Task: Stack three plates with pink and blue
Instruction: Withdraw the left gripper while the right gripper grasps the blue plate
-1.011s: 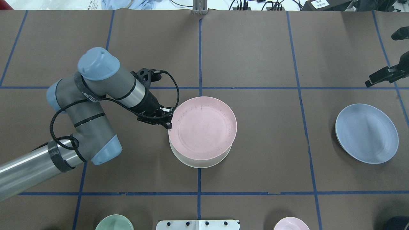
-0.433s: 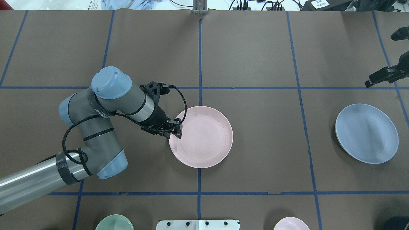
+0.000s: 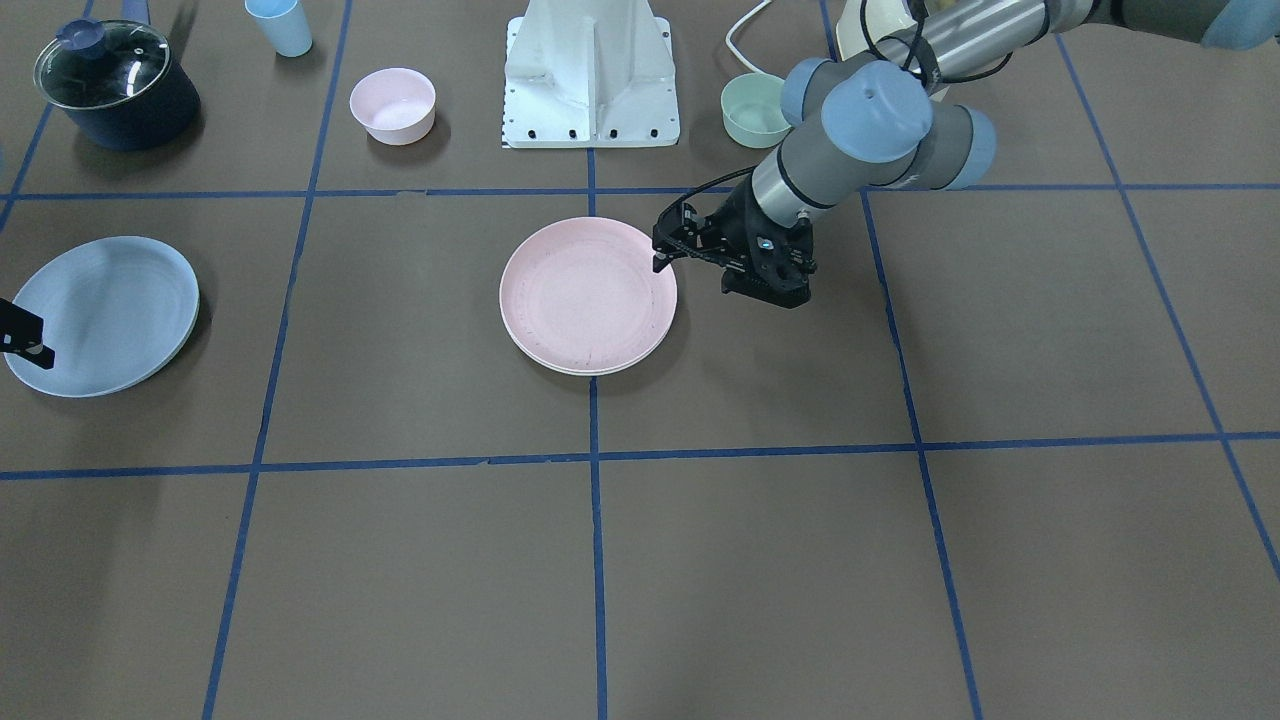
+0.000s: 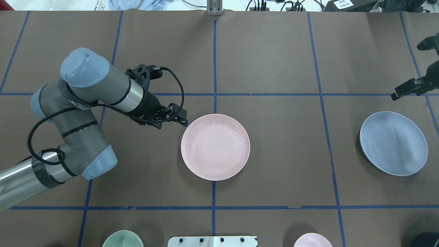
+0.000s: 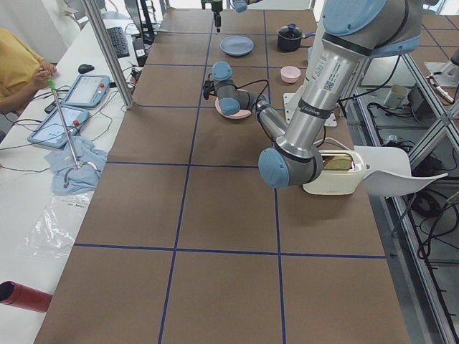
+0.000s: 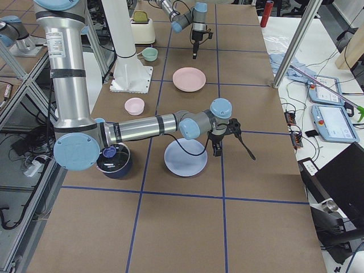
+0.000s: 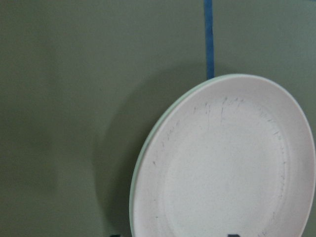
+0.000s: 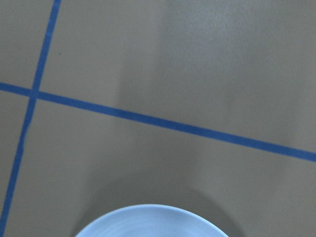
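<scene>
Next, I close my right gripper on the outer rim (image 3: 8, 359) of the light blue plate, on the side farthest from the pink plate.
The pale pink plate (image 4: 215, 146) lies flat at the table's centre on top of the cream-white plate (image 3: 560, 366), of which only a thin rim shows. My left gripper (image 4: 184, 118) is open and empty, just off the pink plate's rim on my left (image 3: 660, 250). Its wrist view looks down on the pink plate (image 7: 227, 163). The light blue plate (image 4: 393, 143) lies alone far to my right. My right gripper (image 4: 399, 92) hovers beyond it and holds nothing. Its wrist view shows the blue plate's edge (image 8: 153, 222) and no fingertips, so it reads as open.
A mint-green bowl (image 3: 755, 110) and a small pink bowl (image 3: 393, 104) stand beside the white robot base (image 3: 590, 75). A light blue cup (image 3: 280, 25) and a dark lidded pot (image 3: 115, 85) stand on my right. Blue tape lines grid the brown table.
The pink plate came down onto the cream-white plate and now covers it. My left gripper let go of its rim and drew back to the left.
</scene>
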You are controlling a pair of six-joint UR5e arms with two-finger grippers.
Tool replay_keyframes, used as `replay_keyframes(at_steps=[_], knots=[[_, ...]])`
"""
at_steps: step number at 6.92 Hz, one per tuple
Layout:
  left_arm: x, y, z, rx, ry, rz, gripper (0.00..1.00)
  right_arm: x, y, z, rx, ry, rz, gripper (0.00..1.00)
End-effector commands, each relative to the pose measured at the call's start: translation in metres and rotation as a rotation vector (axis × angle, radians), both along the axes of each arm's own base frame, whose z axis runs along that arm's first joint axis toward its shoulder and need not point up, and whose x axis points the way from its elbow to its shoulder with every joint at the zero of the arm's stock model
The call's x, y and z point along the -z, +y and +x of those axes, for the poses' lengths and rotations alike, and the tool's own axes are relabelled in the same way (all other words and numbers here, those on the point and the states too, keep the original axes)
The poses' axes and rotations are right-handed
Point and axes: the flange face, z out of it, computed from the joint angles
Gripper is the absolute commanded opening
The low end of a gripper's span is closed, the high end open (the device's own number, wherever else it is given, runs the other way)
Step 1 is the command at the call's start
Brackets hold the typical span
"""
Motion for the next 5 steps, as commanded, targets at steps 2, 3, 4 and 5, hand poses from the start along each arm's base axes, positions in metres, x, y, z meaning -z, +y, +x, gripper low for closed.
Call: replay_keyframes(at_steps=[2, 3, 4, 5], knots=[[0.005, -0.007, -0.019, 0.029, 0.011, 0.006, 1.0, -0.132, 0.057, 0.01, 0.018, -0.005, 0.023, 1.0], [0.009, -0.006, -0.021, 0.029, 0.018, 0.007, 1.0, -0.144, 0.059, 0.008, 0.001, -0.001, -0.015, 0.98], [0.012, -0.003, -0.024, 0.031, 0.024, 0.011, 1.0, -0.139, 0.055, 0.005, -0.013, -0.009, -0.029, 0.63], [0.014, -0.002, -0.026, 0.032, 0.027, 0.014, 1.0, -0.135, 0.054, 0.002, -0.019, -0.015, -0.037, 0.02]])
